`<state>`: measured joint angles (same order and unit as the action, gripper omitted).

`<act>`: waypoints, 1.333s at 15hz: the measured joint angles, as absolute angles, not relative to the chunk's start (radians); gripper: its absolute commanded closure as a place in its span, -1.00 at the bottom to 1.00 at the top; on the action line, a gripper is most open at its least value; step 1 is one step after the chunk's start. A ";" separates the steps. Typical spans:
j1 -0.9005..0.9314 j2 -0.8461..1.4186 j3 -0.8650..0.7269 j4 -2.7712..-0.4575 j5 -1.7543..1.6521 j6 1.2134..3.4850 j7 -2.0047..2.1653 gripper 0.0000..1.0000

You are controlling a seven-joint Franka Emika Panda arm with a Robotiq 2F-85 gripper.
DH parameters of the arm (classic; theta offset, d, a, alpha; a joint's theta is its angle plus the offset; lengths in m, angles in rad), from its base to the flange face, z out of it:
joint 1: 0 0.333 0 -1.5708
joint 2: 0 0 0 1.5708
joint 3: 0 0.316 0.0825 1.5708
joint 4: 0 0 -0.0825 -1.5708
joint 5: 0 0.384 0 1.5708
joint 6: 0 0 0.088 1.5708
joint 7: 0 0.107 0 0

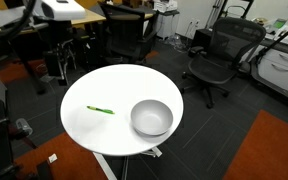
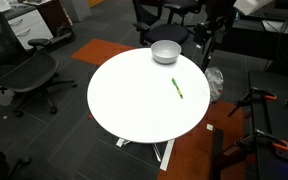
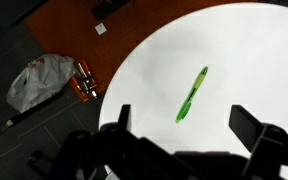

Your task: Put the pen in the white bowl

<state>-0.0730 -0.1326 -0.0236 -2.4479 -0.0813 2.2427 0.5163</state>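
I need to next move my gripper down to the middle of the green pen's body (image 1: 100, 110) (image 3: 192, 95) and close it there.
The green pen (image 1: 100, 110) lies flat on the round white table (image 1: 94, 90), left of the white bowl (image 1: 151, 118). In an exterior view the pen (image 2: 177, 88) lies near the table's right edge and the bowl (image 2: 165, 51) stands at the far edge. In the wrist view the pen (image 3: 192, 94) lies on the white top, above and between my fingers. My gripper (image 3: 182, 125) is open and empty, well above the table. The arm shows in both exterior views. The bowl is out of the wrist view.
Black office chairs (image 1: 221, 55) and desks stand around the table. An orange carpet patch (image 2: 199, 150) lies beside the table's base. On the dark floor in the wrist view lie a crumpled bag (image 3: 40, 80) and a cluster of orange and silver tools (image 3: 83, 80).
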 measured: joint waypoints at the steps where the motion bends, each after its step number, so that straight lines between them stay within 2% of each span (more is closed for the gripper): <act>1: -0.073 -0.118 -0.020 -2.459 -0.081 2.275 0.543 -1.00; 7: -0.056 0.008 -0.006 -2.468 -0.083 2.355 0.689 -1.00; 12: -0.031 0.130 -0.007 -2.463 -0.081 2.530 0.778 -1.00; 20: 0.036 0.322 -0.078 -2.386 -0.081 2.695 0.877 -1.00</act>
<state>0.0362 0.3220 -0.0780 -2.3862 -0.0806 2.6951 0.8766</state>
